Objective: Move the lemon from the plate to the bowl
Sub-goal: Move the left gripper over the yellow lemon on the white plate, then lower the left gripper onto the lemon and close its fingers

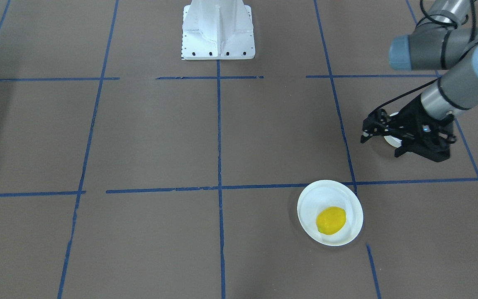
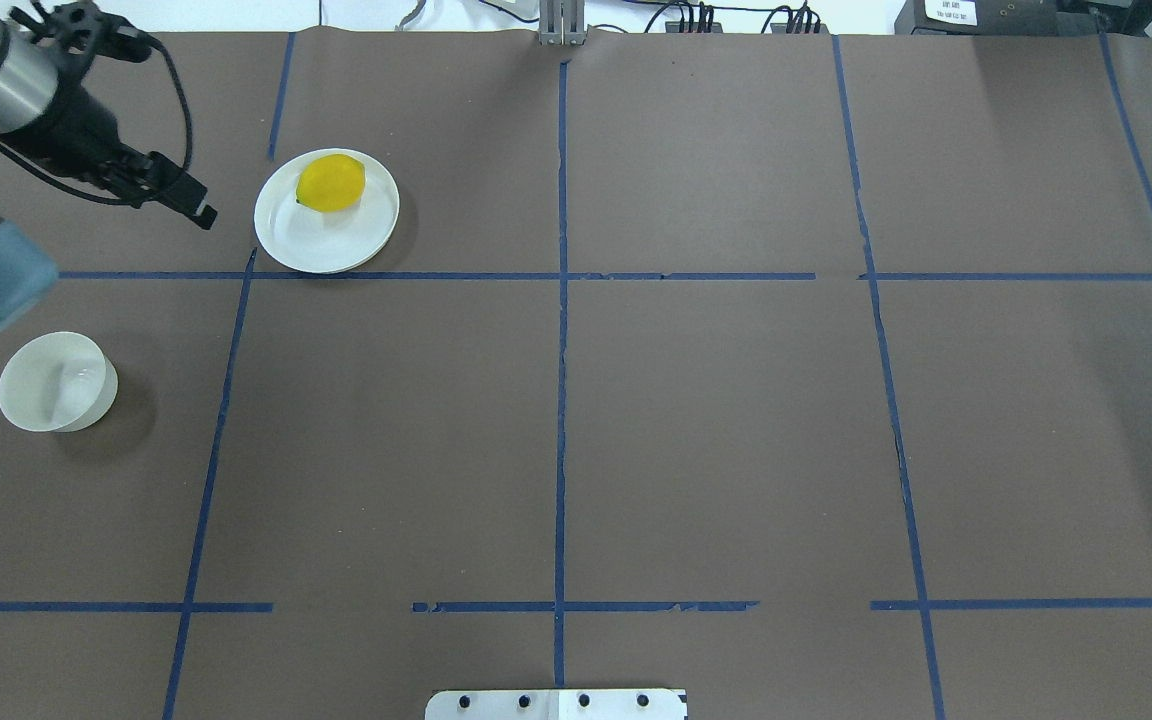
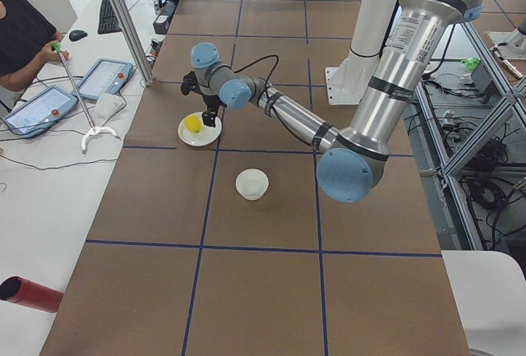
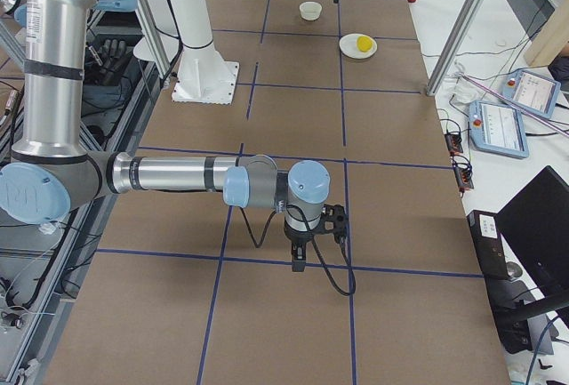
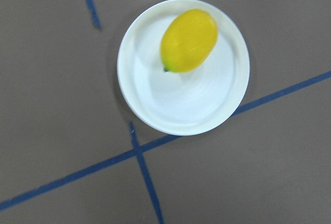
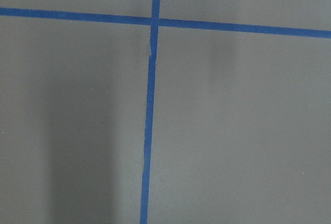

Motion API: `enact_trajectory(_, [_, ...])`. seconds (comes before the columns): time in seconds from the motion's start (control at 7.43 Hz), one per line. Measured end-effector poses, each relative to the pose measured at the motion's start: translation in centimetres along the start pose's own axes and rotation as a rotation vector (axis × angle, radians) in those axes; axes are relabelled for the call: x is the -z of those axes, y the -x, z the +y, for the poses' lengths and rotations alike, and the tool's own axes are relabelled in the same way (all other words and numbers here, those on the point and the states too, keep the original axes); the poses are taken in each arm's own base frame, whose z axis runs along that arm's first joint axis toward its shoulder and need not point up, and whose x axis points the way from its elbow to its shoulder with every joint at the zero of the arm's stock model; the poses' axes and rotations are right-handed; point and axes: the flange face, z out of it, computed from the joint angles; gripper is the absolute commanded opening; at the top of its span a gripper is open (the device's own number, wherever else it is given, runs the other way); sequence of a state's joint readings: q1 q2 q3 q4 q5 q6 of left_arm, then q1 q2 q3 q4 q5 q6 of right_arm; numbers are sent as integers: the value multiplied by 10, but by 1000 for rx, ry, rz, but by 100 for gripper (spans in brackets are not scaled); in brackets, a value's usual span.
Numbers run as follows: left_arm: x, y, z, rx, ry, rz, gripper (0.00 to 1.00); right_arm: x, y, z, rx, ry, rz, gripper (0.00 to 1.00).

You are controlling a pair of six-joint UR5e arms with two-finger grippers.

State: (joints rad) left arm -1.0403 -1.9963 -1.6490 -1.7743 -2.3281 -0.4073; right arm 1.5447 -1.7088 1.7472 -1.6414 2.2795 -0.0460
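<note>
I need to next move my left gripper over to the white plate and close it around the middle of the lemon [image 1: 331, 219] [image 5: 189, 41] there.
The lemon [image 1: 330, 220] lies on the far half of the white plate [image 1: 326, 193]. It takes up a small part of the left wrist view [image 5: 189, 40], above the middle, on the plate [image 5: 176, 105]. The small white bowl [image 2: 56, 382] stands empty on the table, apart from the plate [image 2: 326, 240] and nearer the robot. My left gripper [image 1: 381, 147] is open and empty. It hovers high above the edge of the plate, a little right of the lemon [image 2: 331, 183]. In the front view it hides most of the bowl [image 1: 393, 141]. My right gripper [image 4: 300, 256] hangs over bare table far away; I cannot tell its state.
The white robot base [image 1: 218, 31] stands at mid-table on the robot's side. Blue tape lines [image 2: 561, 300] cross the brown table. Beyond the table edge opposite the robot base are a metal post [image 3: 123, 19], tablets [image 3: 103, 78] and an operator [image 3: 20, 35].
</note>
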Motion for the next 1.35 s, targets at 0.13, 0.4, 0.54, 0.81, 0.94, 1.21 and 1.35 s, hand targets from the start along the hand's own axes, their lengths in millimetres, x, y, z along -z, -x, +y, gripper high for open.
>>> enact_trajectory(0.13, [-21, -8, -18, -109, -12, -2, 97, 0, 0, 0, 0, 0, 0, 100])
enact_trajectory(0.4, [-55, -5, -62, -297, -13, -51, 97, 0, 0, 0, 0, 0, 0, 100])
enact_trajectory(0.54, [-70, -7, -95, -340, -34, -104, 97, 0, 0, 0, 0, 0, 0, 100])
enact_trajectory(0.81, [-96, -5, -129, -379, -69, -156, 99, 0, 0, 0, 0, 0, 0, 100])
enact_trajectory(0.94, [-109, -6, -133, -390, -76, -173, 99, 0, 0, 0, 0, 0, 0, 100])
enact_trajectory(1.21, [-123, -8, -130, -397, -73, -182, 99, 0, 0, 0, 0, 0, 0, 100])
enact_trajectory(1.35, [-125, -7, -127, -396, -71, -181, 99, 0, 0, 0, 0, 0, 0, 100])
